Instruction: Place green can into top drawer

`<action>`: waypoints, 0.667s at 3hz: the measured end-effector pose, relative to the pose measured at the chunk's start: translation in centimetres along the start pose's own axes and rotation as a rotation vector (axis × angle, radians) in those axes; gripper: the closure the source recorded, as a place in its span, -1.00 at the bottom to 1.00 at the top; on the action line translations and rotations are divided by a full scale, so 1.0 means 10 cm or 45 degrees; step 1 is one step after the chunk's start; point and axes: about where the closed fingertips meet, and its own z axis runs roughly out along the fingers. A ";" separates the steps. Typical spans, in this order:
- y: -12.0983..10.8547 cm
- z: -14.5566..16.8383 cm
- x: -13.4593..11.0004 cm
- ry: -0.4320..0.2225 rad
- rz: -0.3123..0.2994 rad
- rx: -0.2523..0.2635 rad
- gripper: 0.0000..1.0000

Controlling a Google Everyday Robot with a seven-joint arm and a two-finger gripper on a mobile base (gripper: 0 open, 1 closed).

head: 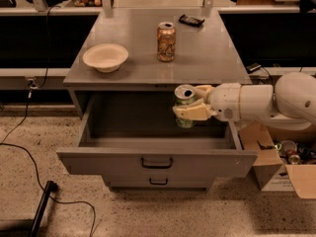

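I need to release the green can from my gripper on the open top drawer's bottom [185, 137], slightly toward the cardboard box from the drawer's handle.
The green can [184, 97] has a silver top and is held upright over the right part of the open top drawer [156, 163], a wide grey metal drawer with a dark handle on its front. My gripper [190, 105] reaches in from the right on a white arm and is shut on the can, its cream fingers [192, 111] wrapped around the can's body. The can's lower part sits below the level of the cabinet top, inside the drawer opening. I cannot tell whether it touches the drawer floor.
On the cabinet top stand an orange-gold can [166, 41], a cream bowl [105, 57] and a small dark snack bar [191, 20]. A smaller lower drawer [158, 181] sits below, shut. A cardboard box [280, 166] with cans stands at the right. Cables and a dark bar lie on the floor at left.
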 end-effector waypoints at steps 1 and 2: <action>-0.15 0.11 0.15 -0.044 0.013 -0.004 1.00; -0.32 0.20 0.40 -0.108 0.042 -0.018 1.00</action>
